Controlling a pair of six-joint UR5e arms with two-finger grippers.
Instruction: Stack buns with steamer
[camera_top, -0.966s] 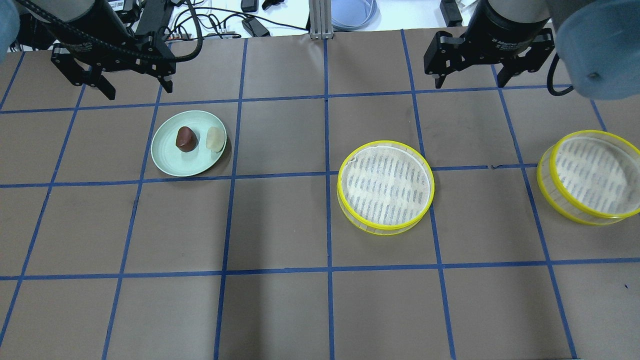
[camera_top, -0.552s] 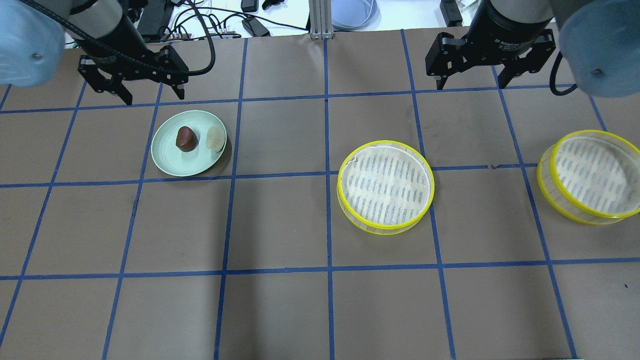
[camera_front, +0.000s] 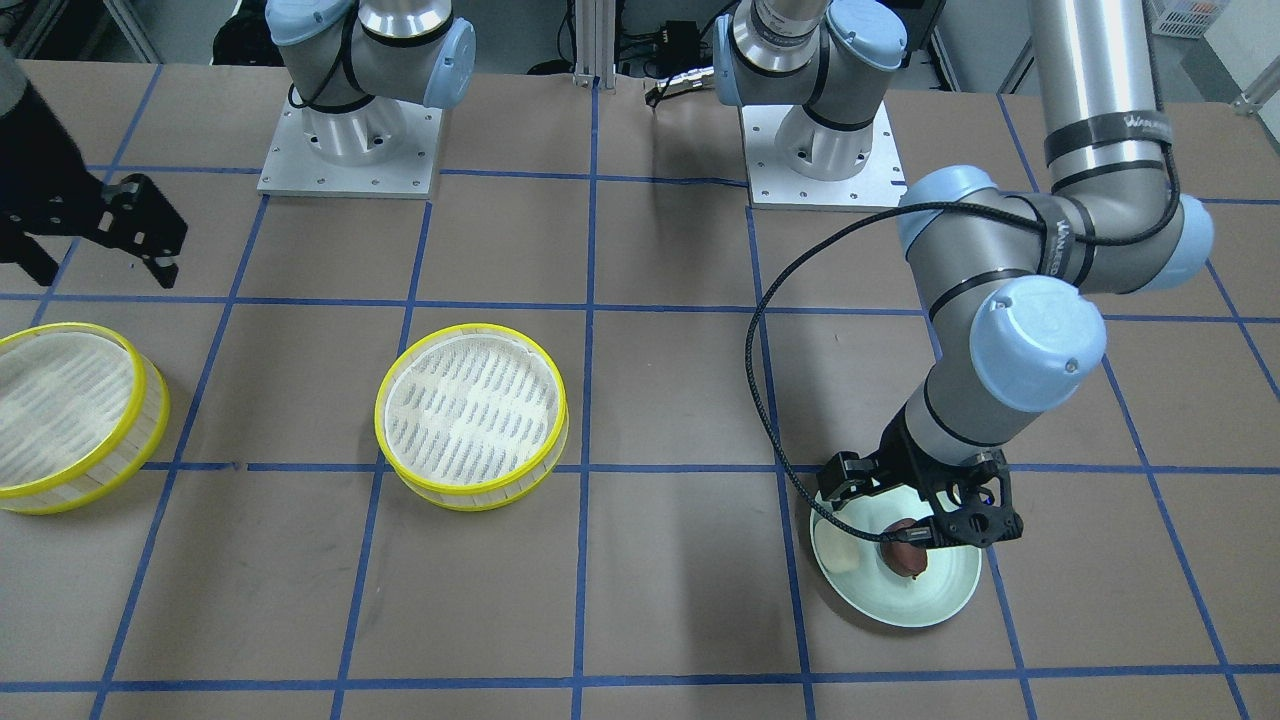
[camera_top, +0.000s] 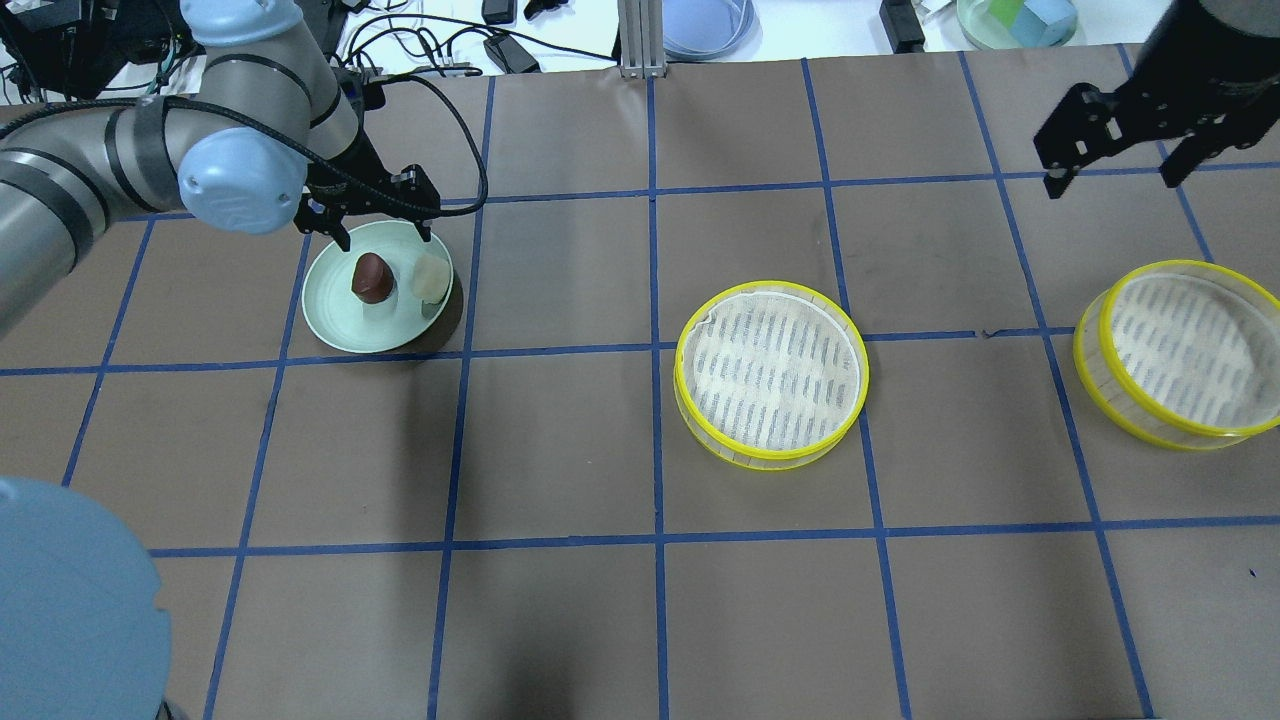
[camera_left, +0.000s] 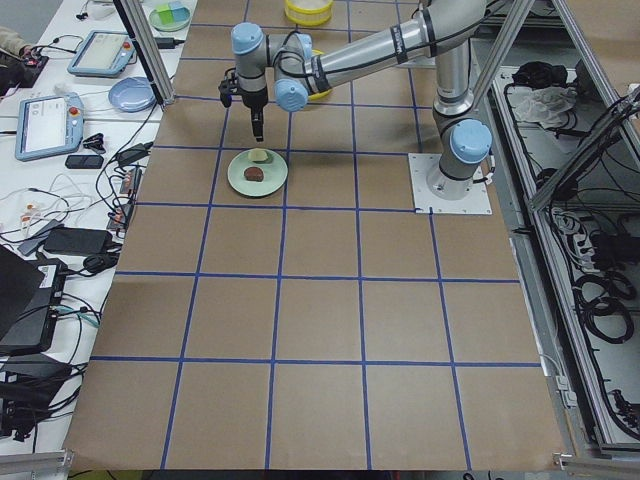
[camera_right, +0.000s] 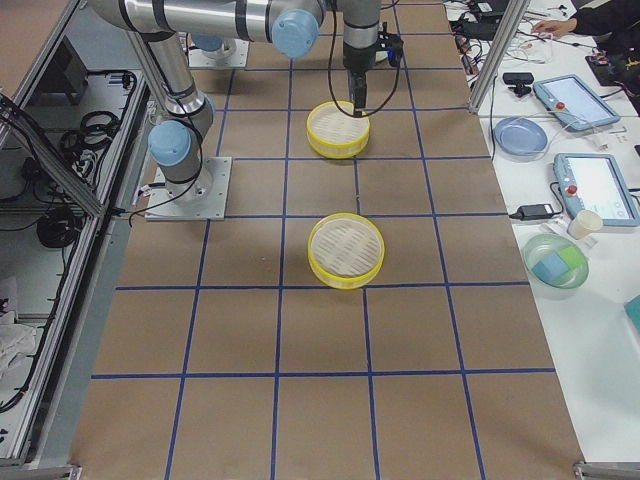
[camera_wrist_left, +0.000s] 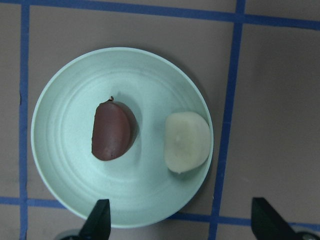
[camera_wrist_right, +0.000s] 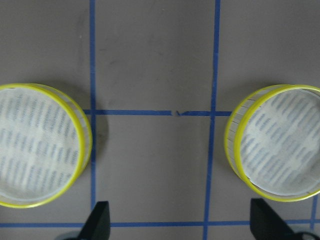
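Observation:
I should next bring my left gripper to the cream bun beside the brown bun on the pale green plate and close it on the middle of the cream bun (camera_front: 837, 550) (camera_wrist_left: 187, 144).
A glossy dark reddish-brown bun (camera_top: 372, 278) and a pale cream bun (camera_top: 432, 277) lie side by side on a pale green plate (camera_top: 340, 325) at the left. My left gripper (camera_top: 386, 236) is open and empty, low over the plate's far rim. In the left wrist view both buns, brown (camera_wrist_left: 112, 131) and cream (camera_wrist_left: 186, 141), sit just ahead of its fingertips (camera_wrist_left: 98, 223). Two yellow-rimmed steamer baskets stand empty, one at centre (camera_top: 770, 375) and one at the right (camera_top: 1185, 350). My right gripper (camera_top: 1110, 180) is open and empty, high above the table between them.
Cables, tablets and a blue dish (camera_top: 705, 25) lie on the white bench beyond the table's far edge. Both arm bases (camera_front: 350, 150) stand at the robot's side of the table. Blue tape lines grid the brown tabletop.
My left gripper has come down and right from the far-left edge to just over the plate's far rim. My right gripper has shifted to the right. Buns and steamers have not moved.

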